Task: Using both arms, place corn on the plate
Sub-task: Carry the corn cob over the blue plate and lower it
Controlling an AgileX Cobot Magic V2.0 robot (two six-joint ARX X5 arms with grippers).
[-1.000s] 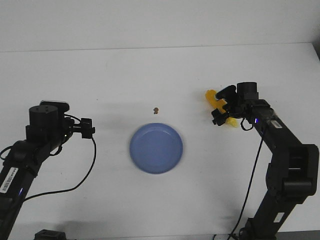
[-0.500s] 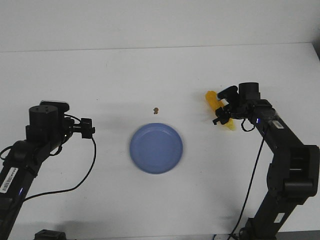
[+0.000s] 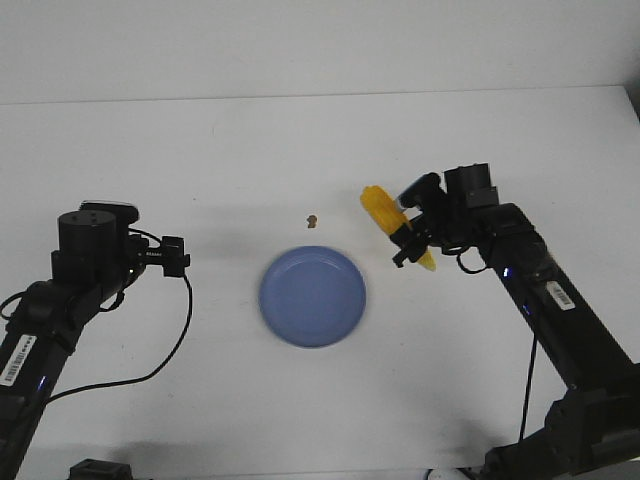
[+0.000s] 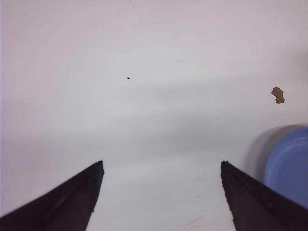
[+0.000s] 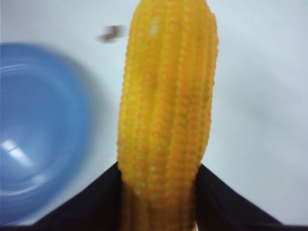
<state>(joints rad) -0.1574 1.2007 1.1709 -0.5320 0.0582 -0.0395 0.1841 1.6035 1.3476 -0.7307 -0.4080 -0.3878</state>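
My right gripper needs to let go of the yellow corn across the middle of the blue plate (image 3: 320, 285) (image 5: 24, 127), a little toward the brown speck.
The yellow corn (image 3: 392, 222) hangs in my right gripper (image 3: 408, 238), above the table just right of the blue plate (image 3: 313, 296). In the right wrist view the corn (image 5: 166, 110) fills the middle, both black fingers pressed on its sides, with the plate (image 5: 33, 130) beside it. My left gripper (image 4: 161, 166) is open and empty over bare table; the plate's rim (image 4: 288, 163) shows at one side. In the front view the left arm (image 3: 95, 255) sits left of the plate, apart from it.
A tiny brown speck (image 3: 312, 219) lies on the white table just behind the plate; it also shows in the left wrist view (image 4: 277, 95). The table's far edge runs along the back.
My right arm has carried the corn leftward, toward the plate, from the right side of the table. The left arm and plate have not moved.
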